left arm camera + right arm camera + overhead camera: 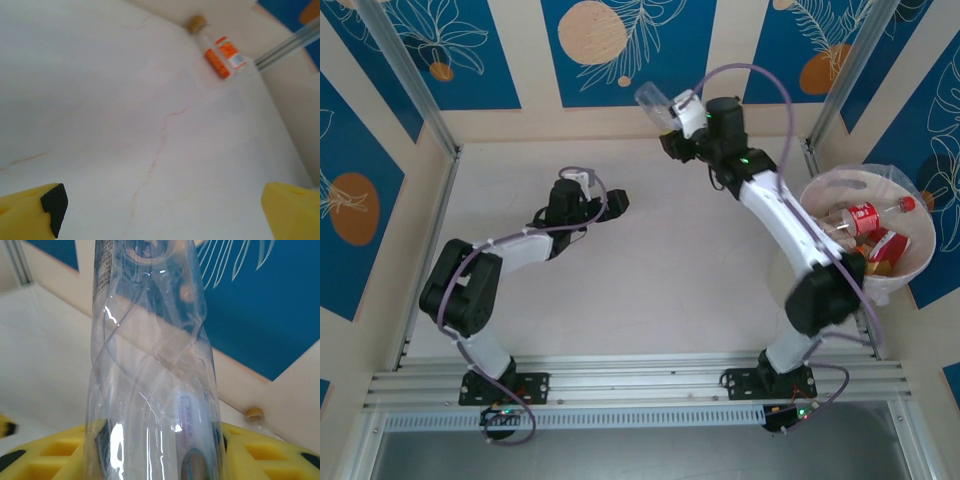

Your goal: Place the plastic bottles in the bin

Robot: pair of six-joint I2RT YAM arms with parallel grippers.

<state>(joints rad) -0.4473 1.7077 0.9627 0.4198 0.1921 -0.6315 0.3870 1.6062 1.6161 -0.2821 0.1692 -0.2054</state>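
Next, I release the clear crushed plastic bottle in the bin [825, 233] with my right gripper, beside the red-label bottle.
My right gripper [672, 112] is raised near the back wall, shut on a clear crushed plastic bottle [651, 97]. In the right wrist view that bottle [150, 365] stands between the yellow fingers [260, 450]. Another bottle with an orange label and tan cap [220, 52] lies at the foot of the back wall; its cap [254, 414] peeks out in the right wrist view. The pink-beige bin [920, 265] stands at the right and holds several bottles, one with a red label [865, 216]. My left gripper [605, 205] rests low over the table, open and holding nothing [160, 215].
Metal frame posts [835, 75] rise at the back corners, and one post [290, 47] stands just right of the orange-labelled bottle. The white table [650, 270] spreads between the arms. Blue patterned wall panels close off the back.
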